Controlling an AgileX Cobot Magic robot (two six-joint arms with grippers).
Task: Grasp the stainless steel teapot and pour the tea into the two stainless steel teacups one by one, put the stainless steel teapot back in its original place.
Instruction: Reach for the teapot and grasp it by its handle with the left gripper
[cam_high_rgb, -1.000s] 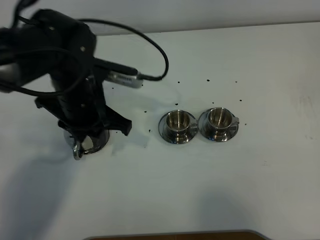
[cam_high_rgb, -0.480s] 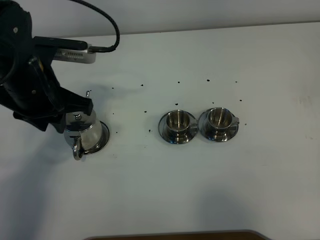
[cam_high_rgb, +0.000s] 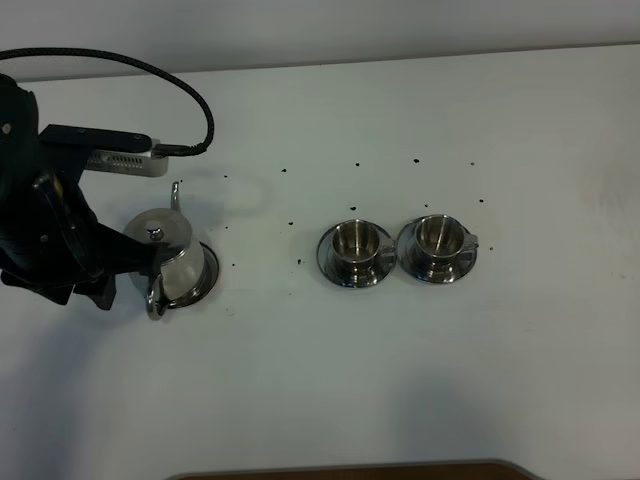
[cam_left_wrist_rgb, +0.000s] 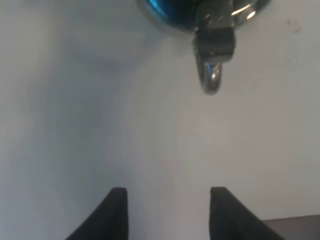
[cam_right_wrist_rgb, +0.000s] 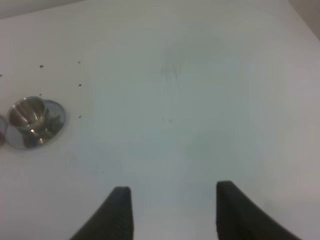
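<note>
The stainless steel teapot's loop handle (cam_high_rgb: 155, 297) (cam_left_wrist_rgb: 214, 52) sits opposite its thin spout. I move my left gripper to that handle next and close it there.
The stainless steel teapot (cam_high_rgb: 168, 256) stands upright on its round saucer (cam_high_rgb: 207, 276), the original place, at the left, with its thin spout (cam_high_rgb: 176, 193) toward the back and its loop handle (cam_high_rgb: 153, 300) toward the front. My left gripper (cam_left_wrist_rgb: 167, 212) is open and empty, a short way off the handle (cam_left_wrist_rgb: 212, 75). The left arm (cam_high_rgb: 45, 235) hangs just left of the pot. Two stainless steel teacups (cam_high_rgb: 352, 241) (cam_high_rgb: 438, 236) sit on saucers in the middle. The tea cannot be made out. My right gripper (cam_right_wrist_rgb: 172, 212) is open over bare table, with one teacup (cam_right_wrist_rgb: 29, 113) far off.
Several small dark specks (cam_high_rgb: 290, 220) dot the white table (cam_high_rgb: 500, 340) behind and between the pot and the cups. A black cable (cam_high_rgb: 200, 110) loops from the left arm's camera mount. A brown edge (cam_high_rgb: 350, 470) runs along the front.
The left arm, which covered the teapot a second ago, has drawn away to the left and front. The teapot now shows whole on its saucer, free of the gripper.
</note>
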